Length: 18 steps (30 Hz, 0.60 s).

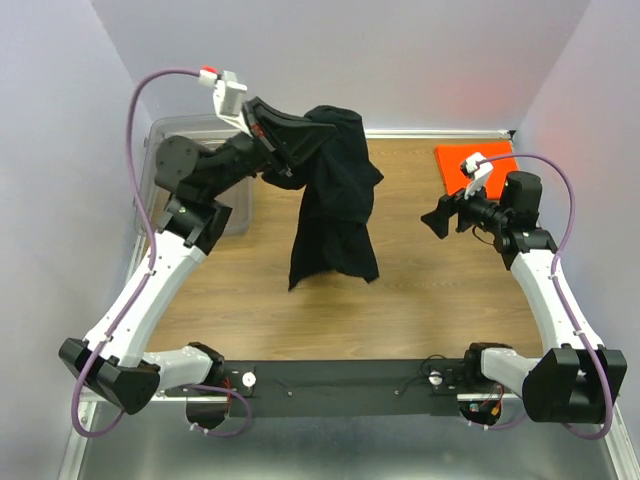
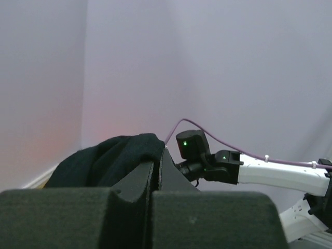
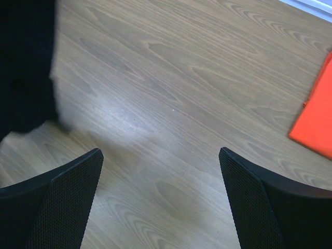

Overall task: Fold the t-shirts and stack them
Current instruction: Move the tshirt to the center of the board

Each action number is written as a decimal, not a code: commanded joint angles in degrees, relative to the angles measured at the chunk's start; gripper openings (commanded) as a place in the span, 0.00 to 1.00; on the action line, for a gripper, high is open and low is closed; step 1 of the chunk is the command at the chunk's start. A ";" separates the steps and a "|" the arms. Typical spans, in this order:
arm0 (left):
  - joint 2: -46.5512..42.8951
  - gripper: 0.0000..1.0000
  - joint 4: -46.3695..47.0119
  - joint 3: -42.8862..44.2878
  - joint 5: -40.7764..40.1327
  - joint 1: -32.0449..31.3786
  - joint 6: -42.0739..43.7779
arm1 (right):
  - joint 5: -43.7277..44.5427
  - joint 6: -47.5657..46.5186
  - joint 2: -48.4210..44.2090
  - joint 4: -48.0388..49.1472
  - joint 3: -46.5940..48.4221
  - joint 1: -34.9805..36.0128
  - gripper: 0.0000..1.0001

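The black t-shirt's lower side edge (image 1: 366,237), facing the orange t-shirt, is the next place my right gripper will go to and close on.
The black t-shirt (image 1: 335,200) hangs in the air over the middle of the table, its lower hem near the wood. My left gripper (image 1: 318,130) is raised high and shut on the shirt's top; in the left wrist view the cloth (image 2: 111,158) bulges out past the closed fingers (image 2: 144,179). The orange t-shirt (image 1: 475,162) lies flat at the back right; its edge (image 3: 316,124) shows in the right wrist view. My right gripper (image 1: 436,222) hovers open to the right of the black shirt, nothing between its fingers (image 3: 72,181), with the shirt's dark edge (image 3: 26,67) at its left.
A clear plastic bin (image 1: 190,140) stands at the back left, partly behind my left arm. Pale walls close in the left, back and right sides. Bare wooden tabletop (image 1: 420,290) lies under and in front of the right gripper.
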 commanded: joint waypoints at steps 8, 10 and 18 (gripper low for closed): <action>3.34 0.00 1.86 -14.05 -6.23 -4.75 6.84 | 2.12 -1.62 0.13 -0.66 -0.77 0.06 1.00; 3.61 0.00 1.24 -14.06 -6.67 -5.27 8.33 | 2.03 -1.71 0.31 -0.75 -0.77 0.06 1.00; 5.98 0.00 -0.61 -13.09 -8.52 -5.89 10.80 | 1.59 -2.06 0.57 -0.75 -0.95 0.06 1.00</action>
